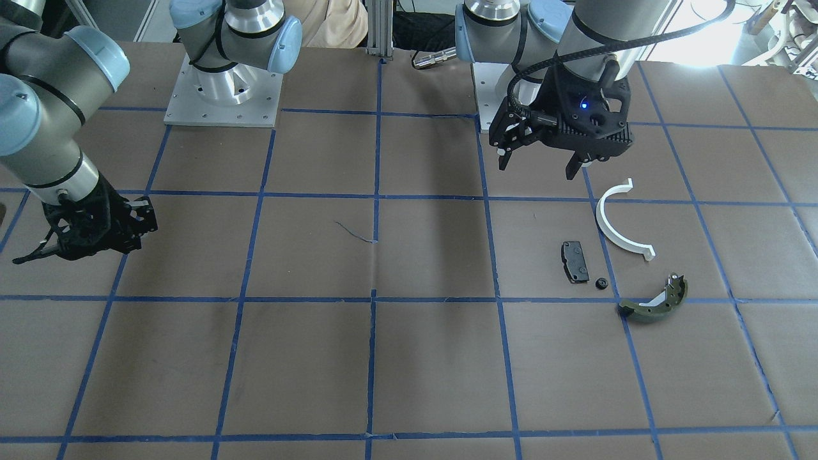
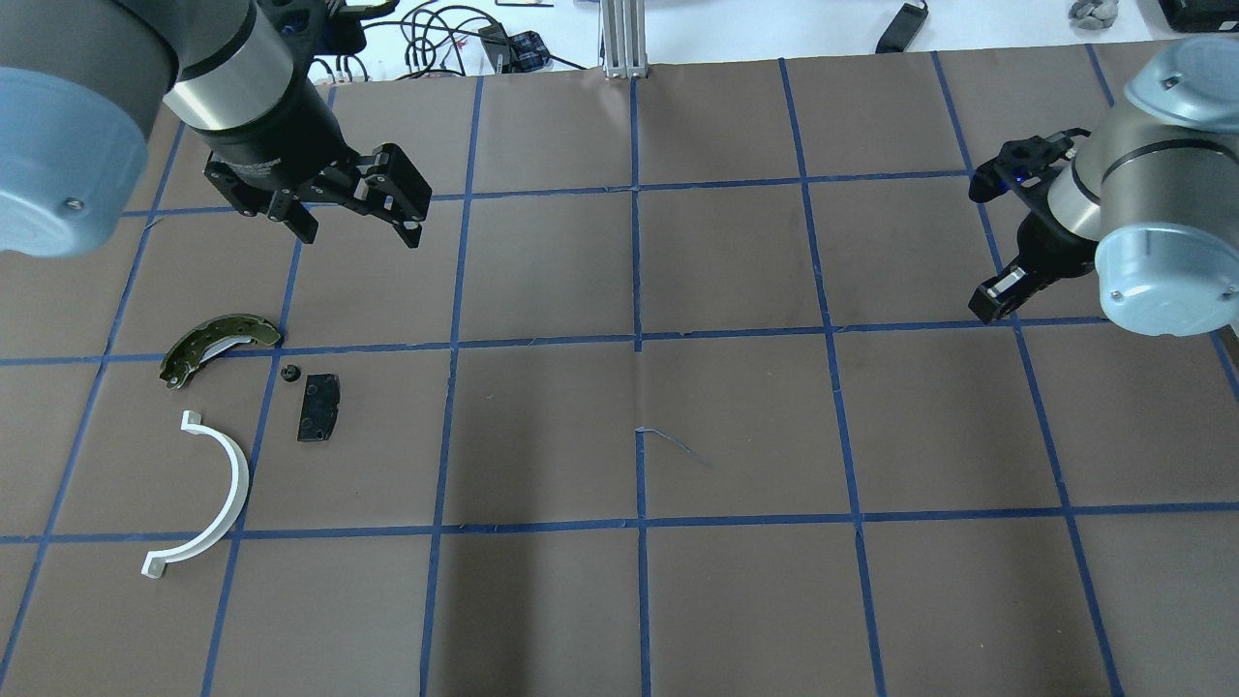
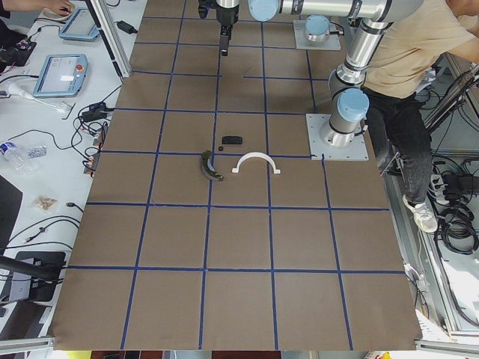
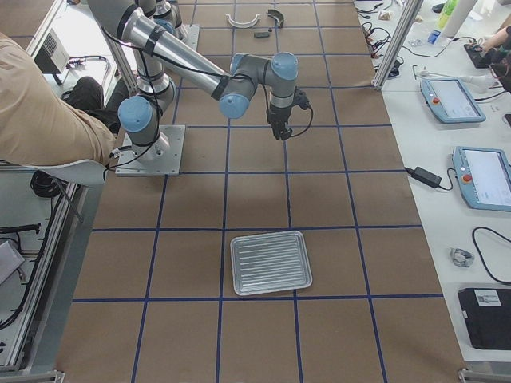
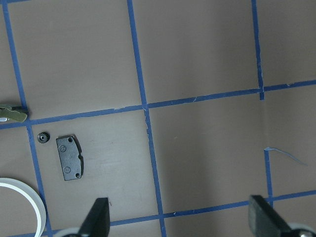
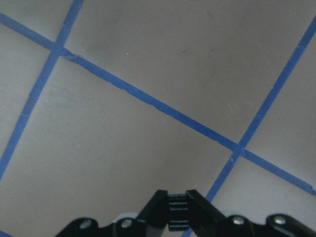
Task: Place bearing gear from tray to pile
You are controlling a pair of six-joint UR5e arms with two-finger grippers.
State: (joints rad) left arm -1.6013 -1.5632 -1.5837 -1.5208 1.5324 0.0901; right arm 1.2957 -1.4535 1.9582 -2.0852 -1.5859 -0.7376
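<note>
My right gripper needs to set the bearing gear down beside the gap in the blue tape [image 1: 402, 259], on the side of the pile. The gear is now held over bare paper.
The pile lies on the robot's left: a white half-ring [image 2: 235, 476], a black plate [image 2: 319, 408] and an olive brake shoe [image 2: 208, 344]. A small black bearing gear [image 2: 287, 373] lies on the paper beside the plate; it also shows in the left wrist view [image 5: 43, 138]. My left gripper [image 2: 360, 234] is open and empty, held above the table beyond the pile. My right gripper [image 2: 985, 306] hangs over bare paper at the right. In the right wrist view its fingertips [image 6: 160, 200] are shut on a small black ridged, gear-like part [image 6: 177, 212]. The metal tray [image 4: 270, 262] is empty.
Brown paper with a blue tape grid [image 2: 637, 344] covers the table. A person in a tan shirt [image 3: 404, 52] sits behind the robot bases. Tablets and cables lie on side benches [image 4: 463, 104] beyond the table's far edge.
</note>
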